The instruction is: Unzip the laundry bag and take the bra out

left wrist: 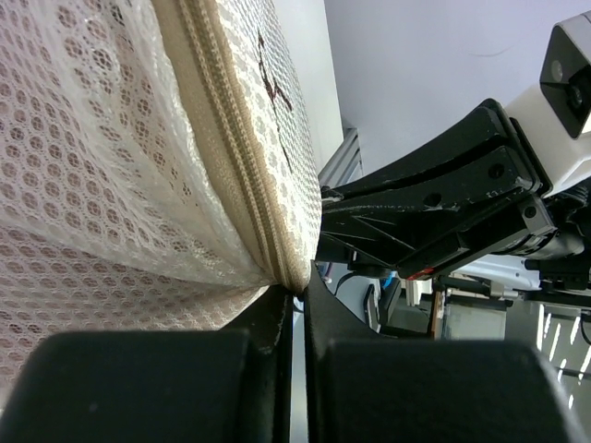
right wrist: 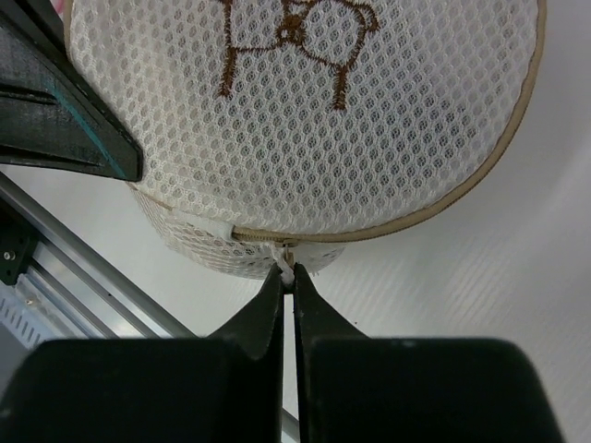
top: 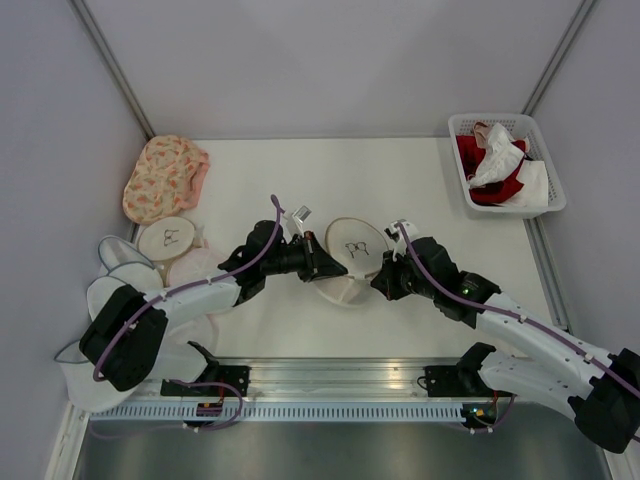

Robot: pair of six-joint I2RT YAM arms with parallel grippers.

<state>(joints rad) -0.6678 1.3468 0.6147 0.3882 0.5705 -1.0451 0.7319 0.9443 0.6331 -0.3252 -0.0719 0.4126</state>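
Note:
My left gripper will open and take the zipper's end (right wrist: 259, 235) beside the white tab before my right gripper unzips, because it is pinching the zipper seam short of that tab.
The laundry bag (top: 352, 258) is a round cream mesh pouch with a dark bra icon on its flat top, at the table's middle. My left gripper (top: 328, 262) is shut on the bag's zipper seam at its left side; the left wrist view shows the seam (left wrist: 242, 157) pinched at my fingertips. My right gripper (top: 380, 280) is shut on the white zipper pull (right wrist: 287, 269) at the bag's (right wrist: 305, 111) near right edge. The zipper looks closed along the rim. The bra is hidden inside the bag.
A peach floral bag (top: 162, 176) lies at the back left. Several plain white round pouches (top: 168, 240) are stacked at the left. A white basket (top: 507, 166) with red and white laundry stands at the back right.

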